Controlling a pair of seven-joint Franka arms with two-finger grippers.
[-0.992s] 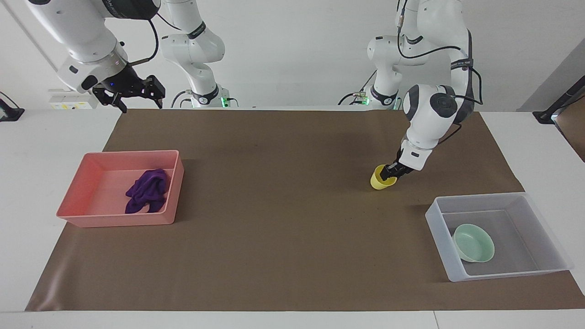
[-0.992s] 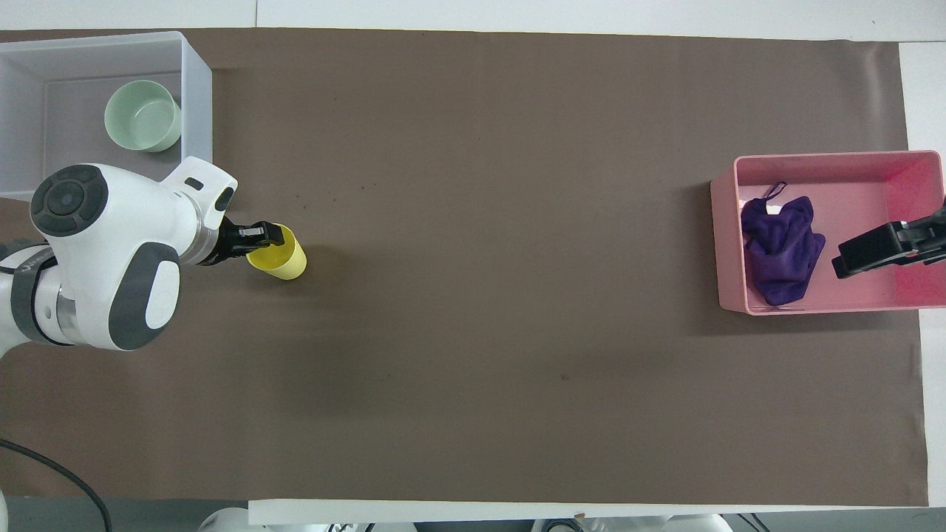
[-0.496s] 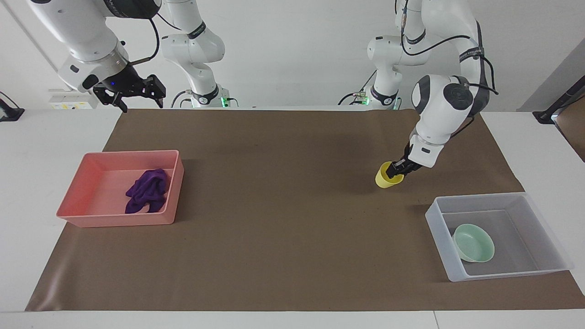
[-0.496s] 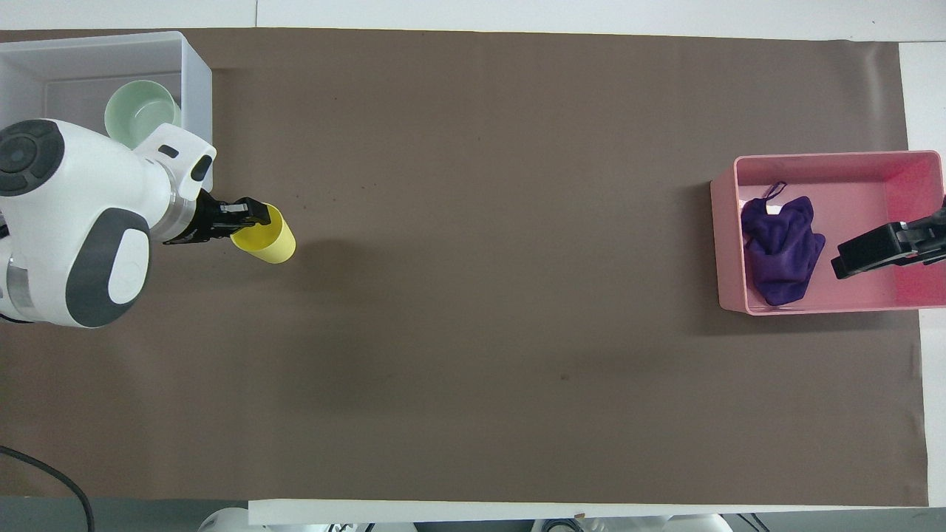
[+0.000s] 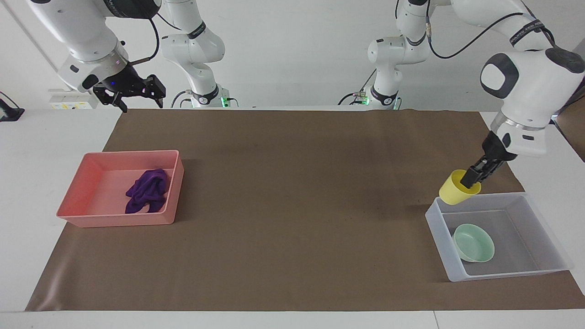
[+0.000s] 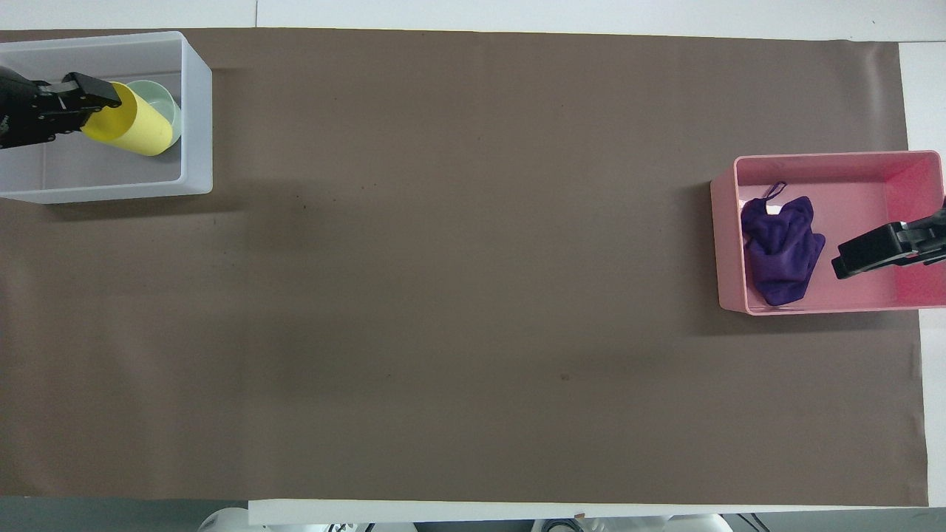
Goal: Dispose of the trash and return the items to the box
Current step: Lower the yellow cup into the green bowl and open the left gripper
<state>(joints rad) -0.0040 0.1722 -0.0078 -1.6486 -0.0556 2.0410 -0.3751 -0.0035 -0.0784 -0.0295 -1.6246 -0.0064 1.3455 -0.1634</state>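
Note:
The robot's left gripper needs to release the yellow cup, now tilted over the translucent bin's edge, inside the mint-green bowl [image 6: 150, 120] on the bottom of the translucent bin.
My left gripper [image 5: 470, 179] is shut on the rim of the yellow cup [image 5: 453, 193] and holds it tilted in the air over the translucent bin [image 5: 502, 275], above the mint-green bowl. In the overhead view the left gripper [image 6: 87, 97] and the cup [image 6: 139, 127] partly cover the mint-green bowl [image 6: 172, 103], which lies in the bin [image 6: 196, 111]. The bowl [image 5: 474, 242] rests on the bin's floor. The purple cloth [image 5: 147, 191] lies bunched in the pink tray [image 5: 114, 222]. My right gripper [image 5: 141, 103] waits open, raised high over the tray [image 6: 813, 158].
A brown mat [image 5: 292, 205] covers most of the white table. The bin stands at the left arm's end and the pink tray at the right arm's end. In the overhead view the cloth [image 6: 782, 247] lies beside the right gripper [image 6: 876, 253].
My left gripper has lifted the yellow cup off the mat and carried it away from the robots, to over the bin. The right arm has not moved.

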